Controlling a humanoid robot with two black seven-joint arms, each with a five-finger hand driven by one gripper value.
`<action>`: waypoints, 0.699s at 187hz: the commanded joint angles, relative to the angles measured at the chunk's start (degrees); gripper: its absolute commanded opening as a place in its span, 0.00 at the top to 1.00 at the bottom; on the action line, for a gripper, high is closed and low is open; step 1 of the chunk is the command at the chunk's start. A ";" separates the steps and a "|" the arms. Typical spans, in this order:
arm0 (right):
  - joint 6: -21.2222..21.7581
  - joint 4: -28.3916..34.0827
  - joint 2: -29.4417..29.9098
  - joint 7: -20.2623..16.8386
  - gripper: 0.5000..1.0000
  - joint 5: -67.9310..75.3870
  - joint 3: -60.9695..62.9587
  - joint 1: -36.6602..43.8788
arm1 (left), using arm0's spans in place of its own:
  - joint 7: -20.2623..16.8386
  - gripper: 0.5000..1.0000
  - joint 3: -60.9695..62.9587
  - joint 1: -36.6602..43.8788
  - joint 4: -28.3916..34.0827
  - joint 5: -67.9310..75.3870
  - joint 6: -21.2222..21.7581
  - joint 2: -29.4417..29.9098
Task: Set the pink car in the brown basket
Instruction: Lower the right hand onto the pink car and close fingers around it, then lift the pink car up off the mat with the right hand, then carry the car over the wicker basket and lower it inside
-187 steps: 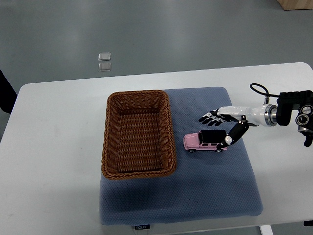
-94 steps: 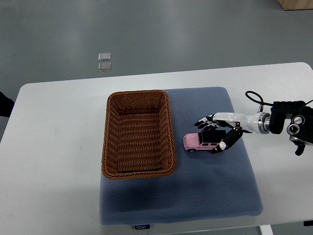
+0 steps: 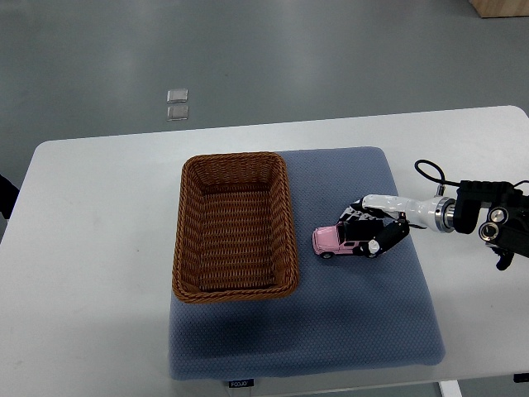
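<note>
Next, my right gripper releases the pink car inside the brown basket point(image 3: 219, 222), near the side of the basket that is farthest from the arm.
The pink toy car point(image 3: 337, 241) with a black roof lies on the blue mat point(image 3: 331, 322), just right of the brown wicker basket point(image 3: 234, 226). My right hand point(image 3: 364, 231) comes in from the right edge and sits over the car's rear half. Its fingers are behind the car and the thumb point(image 3: 382, 242) is in front, closed around the car's body. The car still rests on the mat. The basket holds nothing. Only a bit of the left arm is in view, at the left edge.
The mat lies on a white table point(image 3: 91, 248). Two small clear squares point(image 3: 176, 104) lie on the grey floor beyond the table. A dark object shows at the left edge point(image 3: 7, 198).
My right hand has lowered and moved in over the car, and its fingers and thumb have closed around the rear of it. The car has shifted slightly.
</note>
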 commanded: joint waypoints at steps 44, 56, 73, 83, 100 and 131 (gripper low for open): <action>6.38 3.12 -7.83 0.43 1.00 2.32 4.52 7.28 | 0.00 0.00 0.00 0.04 -0.07 0.00 0.00 0.00; 7.43 3.65 -8.63 0.17 1.00 3.55 5.40 9.13 | 0.00 0.00 0.00 -0.05 -0.16 0.00 0.00 0.00; 8.22 3.65 -8.37 -0.01 1.00 6.54 5.49 13.25 | 0.00 0.00 0.00 -0.05 -0.25 0.00 0.00 0.00; 7.96 3.48 -7.66 -0.01 1.00 7.33 5.22 15.27 | 0.00 0.00 0.00 -0.05 -0.25 0.00 0.00 0.00; 7.43 2.60 -4.68 -0.09 1.00 7.51 4.70 17.47 | 0.00 0.00 0.00 -0.05 -0.25 0.00 0.00 0.00; 7.26 -5.93 7.81 -0.09 1.00 7.33 1.88 20.38 | 0.00 0.00 0.00 -0.05 -0.25 0.00 0.00 0.00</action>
